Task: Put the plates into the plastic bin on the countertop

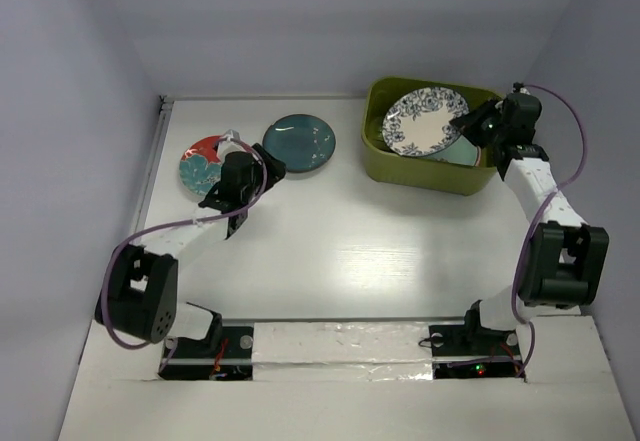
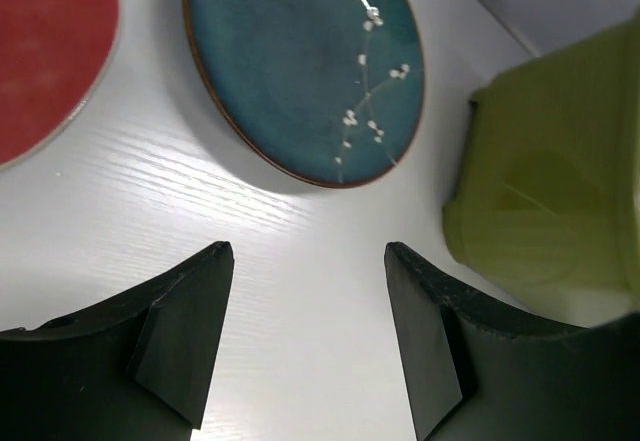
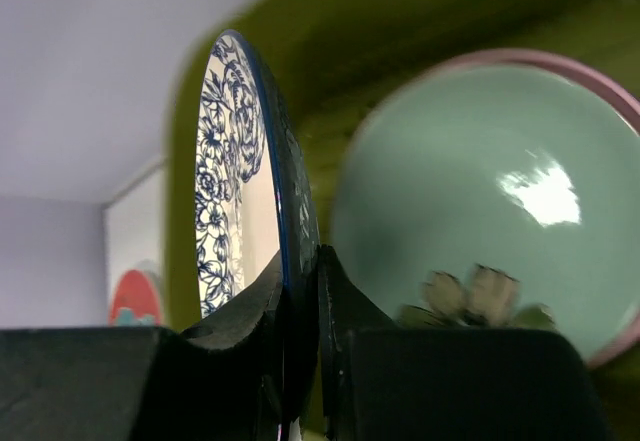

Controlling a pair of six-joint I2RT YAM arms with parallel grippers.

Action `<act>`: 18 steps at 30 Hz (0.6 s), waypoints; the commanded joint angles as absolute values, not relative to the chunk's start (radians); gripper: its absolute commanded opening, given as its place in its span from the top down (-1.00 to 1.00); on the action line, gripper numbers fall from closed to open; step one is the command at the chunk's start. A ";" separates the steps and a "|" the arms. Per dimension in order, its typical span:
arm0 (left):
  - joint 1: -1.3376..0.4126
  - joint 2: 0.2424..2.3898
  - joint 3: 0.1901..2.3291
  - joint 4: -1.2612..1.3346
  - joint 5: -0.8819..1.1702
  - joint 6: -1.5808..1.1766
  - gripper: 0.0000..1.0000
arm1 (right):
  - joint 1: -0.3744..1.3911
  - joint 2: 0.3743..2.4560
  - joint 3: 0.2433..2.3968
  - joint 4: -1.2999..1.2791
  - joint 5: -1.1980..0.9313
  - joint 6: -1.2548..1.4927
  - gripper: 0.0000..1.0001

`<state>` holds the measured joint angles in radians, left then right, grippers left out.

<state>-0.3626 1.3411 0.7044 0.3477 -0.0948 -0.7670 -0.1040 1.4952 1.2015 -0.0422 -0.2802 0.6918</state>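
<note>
My left gripper needs to grab the dark teal plate's near rim [image 1: 281, 166] [image 2: 238, 129], on the side that is toward the red plate with teal flower.
My right gripper [image 1: 468, 127] [image 3: 300, 271] is shut on the rim of the white-and-blue patterned plate [image 1: 425, 121] [image 3: 225, 191] and holds it tilted over the olive-green plastic bin [image 1: 385, 156] [image 3: 420, 21]. A mint green plate with flower [image 3: 480, 221] lies in the bin on a pink plate [image 3: 625, 101]; its edge also shows in the top view [image 1: 462, 151]. The dark teal plate [image 1: 299, 143] [image 2: 305, 66] and the red plate with teal flower [image 1: 203, 163] [image 2: 45, 51] lie on the white countertop [image 1: 400, 251]. My left gripper [image 1: 232, 216] [image 2: 308, 256] is open and empty, just short of the dark teal plate.
Pale lavender walls [image 1: 60, 111] bound the countertop on three sides. The bin's near corner [image 2: 545, 191] stands to the right of my left gripper. The arm bases [image 1: 340, 346] sit at the near edge.
</note>
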 commanded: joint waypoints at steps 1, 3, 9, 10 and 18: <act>-0.335 1.391 0.771 0.391 -0.080 -0.755 -0.18 | -0.120 1.483 1.275 0.032 -0.305 0.706 1.00; -0.321 1.462 0.794 0.387 -0.063 -0.771 -0.19 | -0.129 1.511 1.270 0.031 -0.296 0.701 1.00; -0.299 1.653 0.888 0.388 -0.028 -0.811 -0.18 | -0.140 1.563 1.273 0.003 -0.223 0.683 1.00; -0.299 1.675 0.923 0.381 -0.028 -0.813 -0.19 | -0.150 1.578 1.275 0.003 -0.216 0.681 1.00; -0.299 1.807 0.997 0.350 -0.043 -0.815 -0.18 | -0.150 1.640 1.267 -0.021 -0.167 0.672 0.86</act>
